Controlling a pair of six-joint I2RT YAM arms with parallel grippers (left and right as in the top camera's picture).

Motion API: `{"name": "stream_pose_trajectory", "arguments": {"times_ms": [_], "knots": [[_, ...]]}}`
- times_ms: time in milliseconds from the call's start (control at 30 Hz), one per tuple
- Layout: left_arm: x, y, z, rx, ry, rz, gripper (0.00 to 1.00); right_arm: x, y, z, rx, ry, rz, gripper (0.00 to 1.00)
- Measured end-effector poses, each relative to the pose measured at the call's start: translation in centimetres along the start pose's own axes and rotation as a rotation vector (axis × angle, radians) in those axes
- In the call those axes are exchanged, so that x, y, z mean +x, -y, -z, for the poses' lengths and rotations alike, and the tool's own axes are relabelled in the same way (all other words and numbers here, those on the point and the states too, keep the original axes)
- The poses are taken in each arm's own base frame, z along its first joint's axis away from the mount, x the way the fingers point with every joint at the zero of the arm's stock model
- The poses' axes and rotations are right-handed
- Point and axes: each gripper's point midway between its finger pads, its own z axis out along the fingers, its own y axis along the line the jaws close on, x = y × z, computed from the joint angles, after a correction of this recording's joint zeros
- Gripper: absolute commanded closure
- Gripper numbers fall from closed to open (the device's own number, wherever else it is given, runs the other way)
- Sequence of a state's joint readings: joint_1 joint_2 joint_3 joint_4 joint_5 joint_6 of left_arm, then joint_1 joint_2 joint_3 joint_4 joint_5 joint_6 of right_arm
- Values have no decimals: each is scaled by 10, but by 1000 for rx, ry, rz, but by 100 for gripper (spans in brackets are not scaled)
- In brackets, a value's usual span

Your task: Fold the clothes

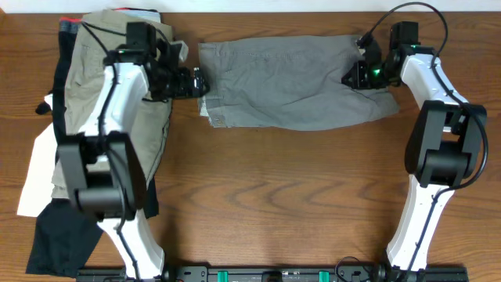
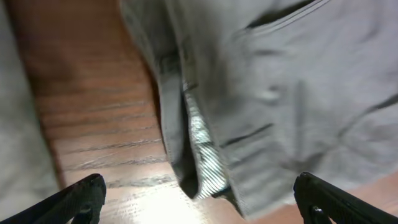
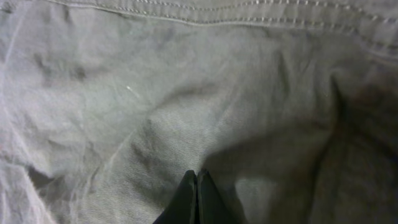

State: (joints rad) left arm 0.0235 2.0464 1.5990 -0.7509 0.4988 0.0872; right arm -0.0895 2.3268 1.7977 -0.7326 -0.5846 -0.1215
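Note:
My left gripper is going to close on the middle of the waistband [image 1: 208,86] [image 2: 200,127] of the grey shorts, next to the paler striped lining.
The grey shorts [image 1: 290,74] lie flat along the far middle of the wooden table, waistband to the left. My left gripper [image 1: 200,82] hovers at that waistband edge, wide open with nothing between its fingers. The left wrist view shows the waistband [image 2: 171,93] with its paler striped inner lining [image 2: 202,143], and the left gripper [image 2: 199,190] straddles its lower corner. My right gripper [image 1: 354,76] is over the right end of the shorts. In the right wrist view the right gripper [image 3: 197,177] is shut, tips together just above the wrinkled cloth [image 3: 155,93], with no fabric seen pinched.
A heap of other clothes lies at the left: khaki-tan shorts [image 1: 86,86] under my left arm, a white garment [image 1: 39,176] and a black one [image 1: 63,235]. Bare wood [image 1: 274,188] spreads in front of the grey shorts.

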Motion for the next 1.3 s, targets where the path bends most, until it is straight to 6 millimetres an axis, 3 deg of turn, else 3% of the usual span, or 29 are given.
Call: {"name": "stream_pose_trajectory", "arguments": {"times_ms": [100, 400, 633, 1200, 1267, 1300], "knots": [[4, -7, -13, 2, -24, 14, 2, 1, 1, -1, 0, -5, -3, 99], [-6, -10, -12, 99, 22, -4, 2, 2, 1, -1, 0, -8, -5, 99], [9, -19, -43, 134, -47, 29, 2, 4, 0, -1, -1, -15, -10, 99], [-10, -7, -57, 210, 23, -14, 2, 5, 0, -1, -1, -18, -12, 99], [-14, 0, -61, 229, 29, -15, 9, 5, 0, -1, -1, -18, -12, 99], [-15, 3, -65, 234, 29, -19, 20, 5, 0, -1, -1, -18, -12, 99]]}}
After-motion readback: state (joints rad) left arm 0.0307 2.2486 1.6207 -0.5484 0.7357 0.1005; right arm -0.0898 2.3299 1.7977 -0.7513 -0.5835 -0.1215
